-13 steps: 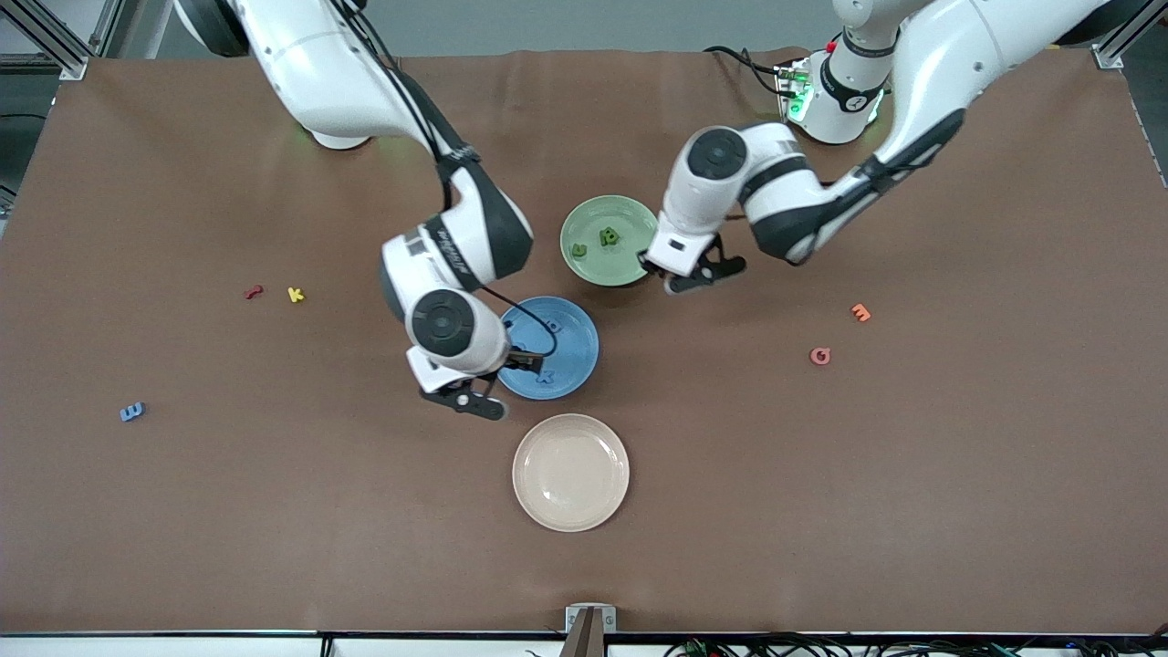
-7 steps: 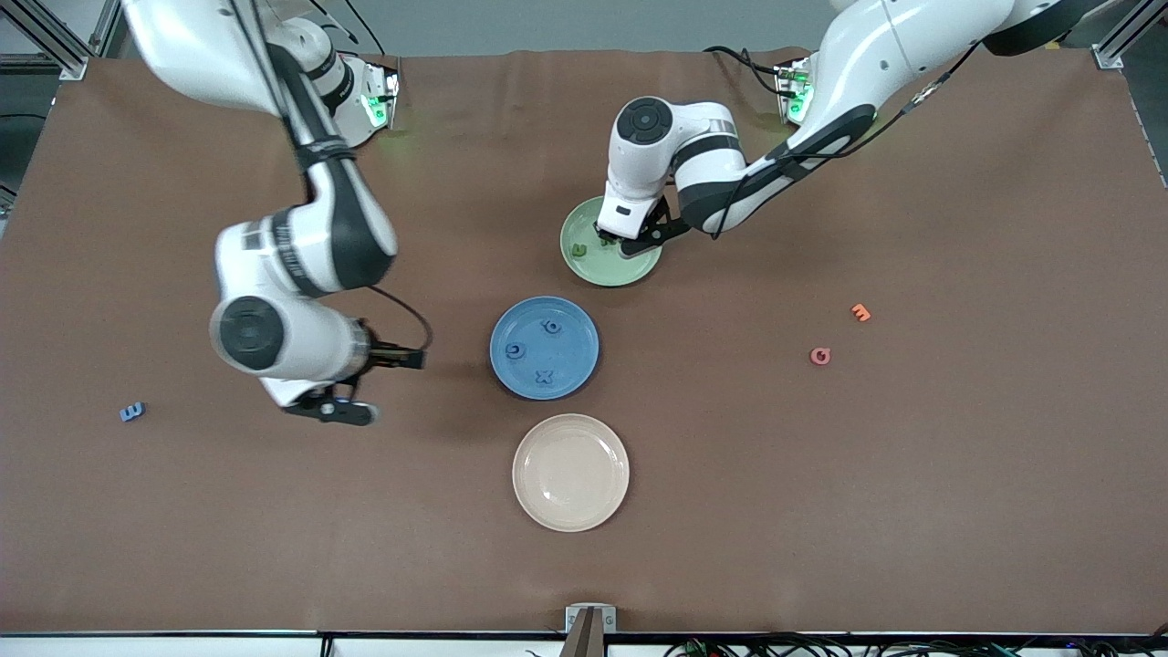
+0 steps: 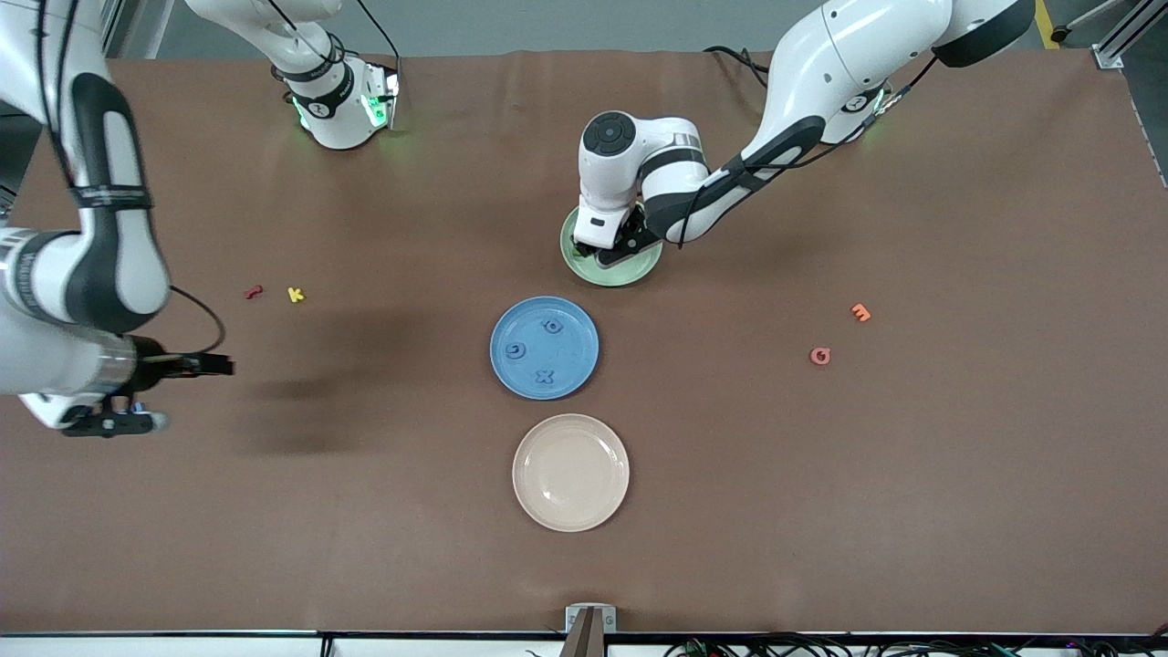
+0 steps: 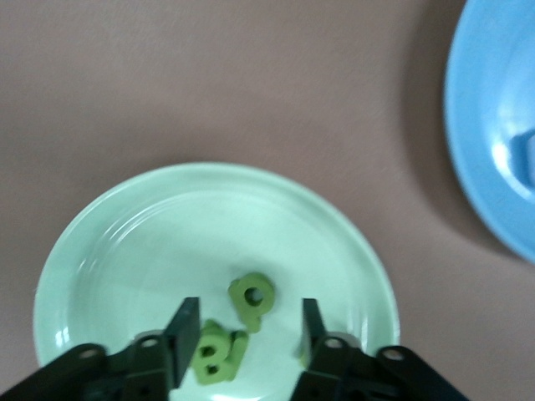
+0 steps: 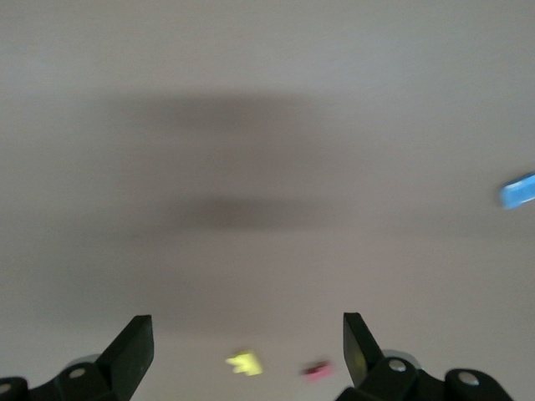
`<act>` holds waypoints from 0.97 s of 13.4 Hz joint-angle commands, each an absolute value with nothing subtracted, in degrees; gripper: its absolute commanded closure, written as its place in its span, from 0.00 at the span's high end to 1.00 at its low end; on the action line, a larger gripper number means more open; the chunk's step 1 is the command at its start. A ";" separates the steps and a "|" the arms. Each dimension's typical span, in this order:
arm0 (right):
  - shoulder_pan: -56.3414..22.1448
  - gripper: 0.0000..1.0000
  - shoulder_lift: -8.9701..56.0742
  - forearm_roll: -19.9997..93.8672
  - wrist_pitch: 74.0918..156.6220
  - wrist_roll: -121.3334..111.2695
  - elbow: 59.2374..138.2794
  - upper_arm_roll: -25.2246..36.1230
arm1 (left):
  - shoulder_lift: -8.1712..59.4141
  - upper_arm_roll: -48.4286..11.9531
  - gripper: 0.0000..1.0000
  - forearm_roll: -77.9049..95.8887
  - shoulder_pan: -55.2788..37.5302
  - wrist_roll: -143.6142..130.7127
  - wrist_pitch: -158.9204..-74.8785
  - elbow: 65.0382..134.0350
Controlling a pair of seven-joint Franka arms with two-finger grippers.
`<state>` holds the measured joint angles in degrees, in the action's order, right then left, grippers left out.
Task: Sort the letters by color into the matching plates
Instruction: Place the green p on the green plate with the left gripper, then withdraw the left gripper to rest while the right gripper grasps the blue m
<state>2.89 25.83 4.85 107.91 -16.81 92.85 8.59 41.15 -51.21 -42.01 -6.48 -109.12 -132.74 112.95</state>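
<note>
The blue letter lies on the table, away from the red and yellow letters, and my right gripper should close on its outer sides (image 3: 139, 406) (image 5: 518, 191).
The pale green plate (image 3: 610, 275) is mostly covered by my left gripper (image 3: 610, 248), which hangs low over it. In the left wrist view the gripper (image 4: 248, 334) is open over the plate (image 4: 125, 242), with green letters (image 4: 252, 299) (image 4: 213, 355) lying between its fingers. The blue plate (image 3: 572, 360) holds three blue letters (image 3: 551, 326) (image 3: 516, 349) (image 3: 545, 375). My right gripper (image 3: 114, 422) is open and empty over the table at the right arm's end. One blue letter (image 5: 518, 190) lies on the table in the right wrist view.
A cream plate (image 3: 570, 472) lies nearer the camera than the blue plate. A red letter (image 3: 254, 292) and a yellow one (image 3: 295, 294) lie toward the right arm's end. An orange letter (image 3: 860, 312) and a pink one (image 3: 820, 356) lie toward the left arm's end.
My right gripper has swung from the blue plate out to the right arm's end of the table. My left gripper has moved from beside the green plate to over it.
</note>
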 commanded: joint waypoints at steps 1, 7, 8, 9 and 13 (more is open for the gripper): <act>9.65 1.00 27.58 3.16 113.18 -28.25 93.17 7.03 | 40.79 -50.54 1.00 -41.48 -5.81 -108.55 -130.96 109.34; 16.96 1.00 37.24 2.81 120.76 -54.88 86.86 7.03 | 40.60 -50.54 0.99 -41.57 1.92 -94.95 -123.05 94.15; 17.83 1.00 39.53 2.81 120.85 -58.93 83.88 7.03 | 40.61 -50.45 0.99 -41.49 3.59 -92.05 -123.05 92.91; 18.54 1.00 41.73 2.81 121.63 -62.37 81.32 7.03 | 40.61 -50.45 0.99 -41.57 5.34 -88.98 -123.05 91.94; 20.30 1.00 44.73 3.25 123.31 -63.72 79.98 7.03 | 39.99 -50.27 0.99 -41.84 12.64 -73.61 -115.70 86.86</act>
